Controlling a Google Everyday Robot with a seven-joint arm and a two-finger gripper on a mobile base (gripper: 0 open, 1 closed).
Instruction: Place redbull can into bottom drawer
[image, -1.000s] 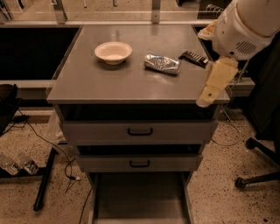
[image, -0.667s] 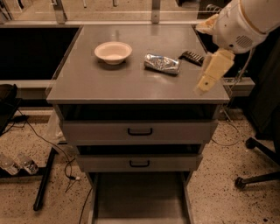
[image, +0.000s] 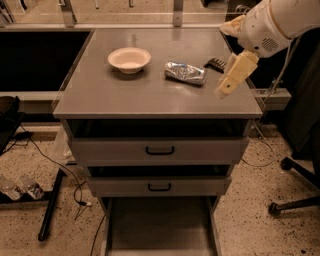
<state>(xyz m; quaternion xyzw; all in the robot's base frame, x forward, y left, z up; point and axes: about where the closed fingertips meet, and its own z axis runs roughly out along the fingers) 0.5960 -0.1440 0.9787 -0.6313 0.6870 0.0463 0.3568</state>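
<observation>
I need to next take hold of the redbull can by its outer end (image: 199, 76), the one that faces away from the white bowl.
The redbull can (image: 185, 73) is a shiny, crumpled-looking silver can lying on its side on the grey cabinet top (image: 150, 95), right of centre. My gripper (image: 225, 89) hangs from the white arm at the upper right. It points down and left over the top's right part, a short way right of the can and apart from it, holding nothing. The bottom drawer (image: 160, 227) is pulled open below, and its flat grey floor holds nothing.
A white bowl (image: 129, 59) stands left of the can. A dark ribbed object (image: 216, 64) lies just behind my gripper. Two upper drawers with black handles (image: 160, 150) are slightly ajar. A chair base (image: 295, 200) is on the right, with cables and bottles (image: 20, 187) on the floor to the left.
My gripper has moved back and left from the cabinet top's right front edge, closer to the can. The can, bowl and drawers have not moved.
</observation>
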